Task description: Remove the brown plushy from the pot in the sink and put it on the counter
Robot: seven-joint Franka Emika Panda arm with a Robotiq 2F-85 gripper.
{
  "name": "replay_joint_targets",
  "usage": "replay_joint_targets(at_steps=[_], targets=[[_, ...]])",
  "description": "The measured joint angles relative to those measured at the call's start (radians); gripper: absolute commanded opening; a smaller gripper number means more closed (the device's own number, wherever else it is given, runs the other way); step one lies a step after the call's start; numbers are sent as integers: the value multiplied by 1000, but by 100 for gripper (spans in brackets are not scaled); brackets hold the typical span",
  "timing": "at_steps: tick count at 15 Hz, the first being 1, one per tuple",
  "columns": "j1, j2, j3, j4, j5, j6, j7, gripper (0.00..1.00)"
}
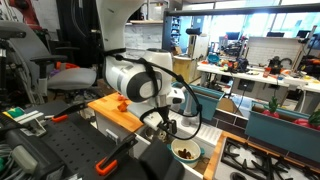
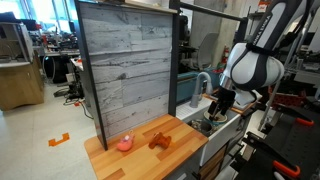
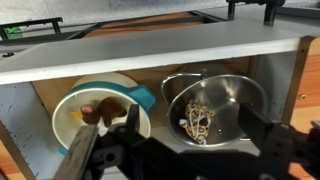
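The middle of the brown plushy (image 1: 187, 153) (image 3: 102, 110), down inside the cream pot next to the steel basin, will be gripped by my gripper.
The pot (image 3: 70, 105), cream inside, sits at the lower left of the wrist view with the brown plushy (image 3: 95, 113) lying in it. The round steel pan (image 3: 235, 95) is right beside the pot and holds a small spotted item (image 3: 196, 121). My gripper (image 3: 175, 150) is open and empty above them. Its left finger is over the pot's near edge and its right finger is over the pan's right rim. In an exterior view the gripper (image 1: 165, 127) hangs just above and beside the pot (image 1: 197, 150). The orange-brown counter (image 1: 108, 108) lies further along and also shows in an exterior view (image 2: 175, 150).
A small orange-red figure (image 1: 120, 100) stands on the counter, and a pink toy (image 2: 124, 143) lies near it. A grey plank back wall (image 2: 125, 65) rises behind the counter. The grey faucet (image 2: 204, 80) curves over the sink. The black stovetop (image 1: 265, 160) is beside it. A teal handle sticks out from the pot.
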Motion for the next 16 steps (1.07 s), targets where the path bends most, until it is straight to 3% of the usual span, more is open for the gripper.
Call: replay_joint_targets(at_steps=[7,16], targets=[[-97,40,39,81,0,-1,-9,100],[-162,60,-20,171,0,-127,-14,100]])
